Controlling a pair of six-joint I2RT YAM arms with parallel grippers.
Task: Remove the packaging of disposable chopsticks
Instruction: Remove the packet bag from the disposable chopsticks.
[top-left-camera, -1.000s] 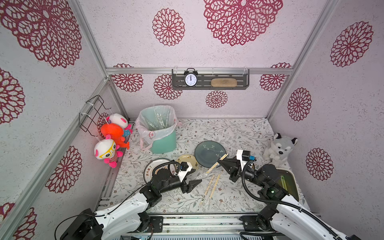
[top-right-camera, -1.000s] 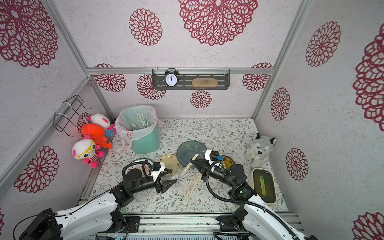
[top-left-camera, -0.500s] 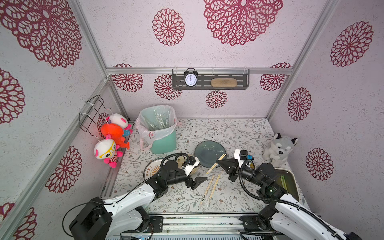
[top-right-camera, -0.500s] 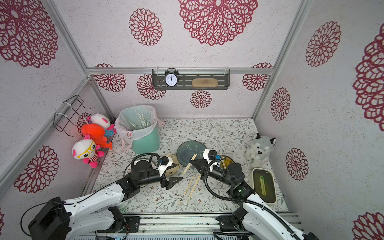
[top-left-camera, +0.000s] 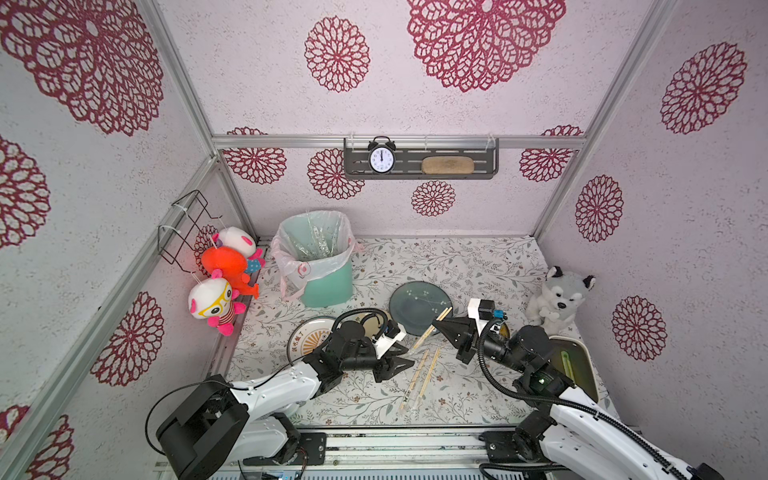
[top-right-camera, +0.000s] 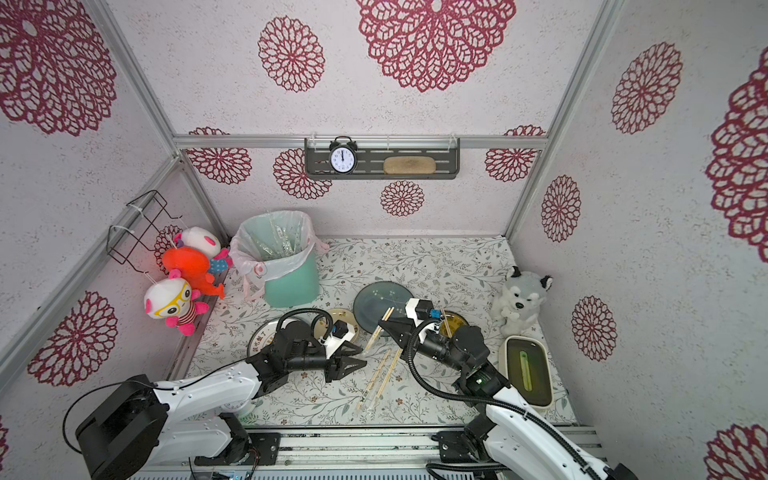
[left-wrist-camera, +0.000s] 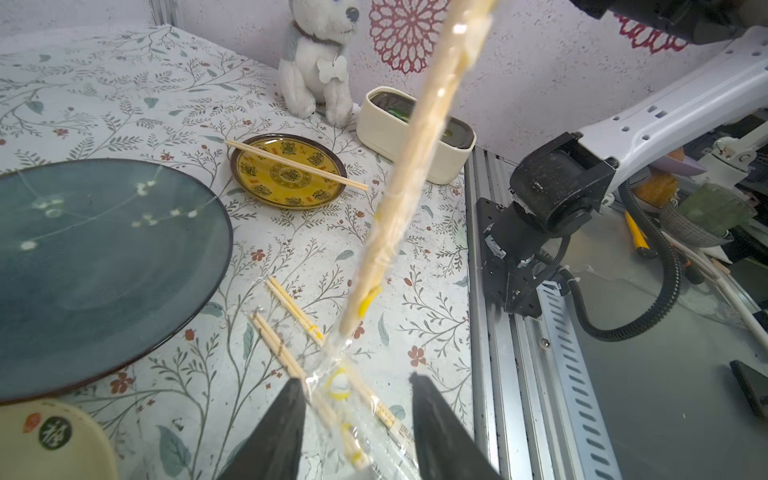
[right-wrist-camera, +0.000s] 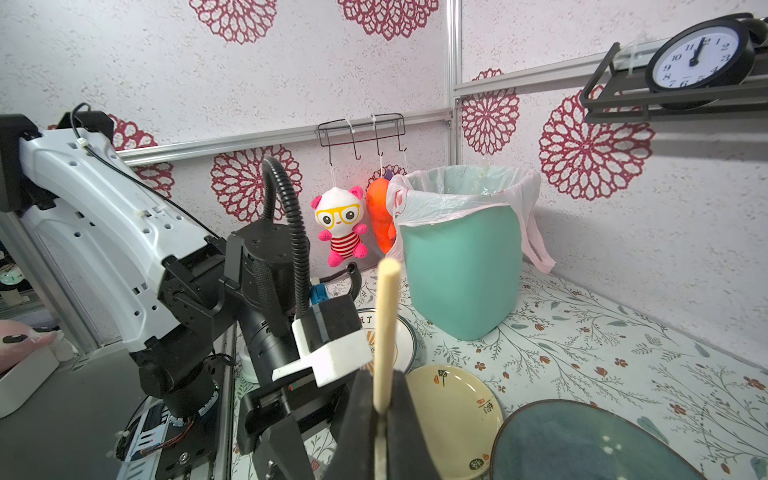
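Observation:
The packaging is still around the lower part of the chopsticks, so my left gripper needs to pinch its loose lower end (left-wrist-camera: 339, 392) while my right gripper pulls the chopsticks out.
My right gripper (top-left-camera: 435, 326) (right-wrist-camera: 380, 401) is shut on one pair of disposable chopsticks (top-left-camera: 428, 332) (top-right-camera: 376, 332) (right-wrist-camera: 386, 324), held slanting above the table in its clear packaging (left-wrist-camera: 399, 208). The sleeve's loose lower end (left-wrist-camera: 332, 386) hangs between the fingers (left-wrist-camera: 286, 419) of my left gripper (top-left-camera: 409, 355) (top-right-camera: 362, 354) (left-wrist-camera: 357, 399), which stand open on either side of it. Two more wrapped pairs (top-left-camera: 419, 378) (left-wrist-camera: 291, 307) lie side by side on the table below. A bare pair (left-wrist-camera: 297, 166) rests across the yellow plate (left-wrist-camera: 266, 191).
A teal bin (top-left-camera: 324, 270) with a pinkish liner holds clear sleeves at the back left. Dark blue plate (top-left-camera: 415, 299), cream plate (right-wrist-camera: 449, 407) and white patterned plate (top-left-camera: 307, 340) lie mid-table. Husky plush (top-left-camera: 557, 299) and cream tray (top-left-camera: 582, 365) stand on the right.
My left gripper has moved right to the lower end of the held pair, and its jaws stand narrower than half a second ago. The right gripper keeps its grip, shifted slightly left.

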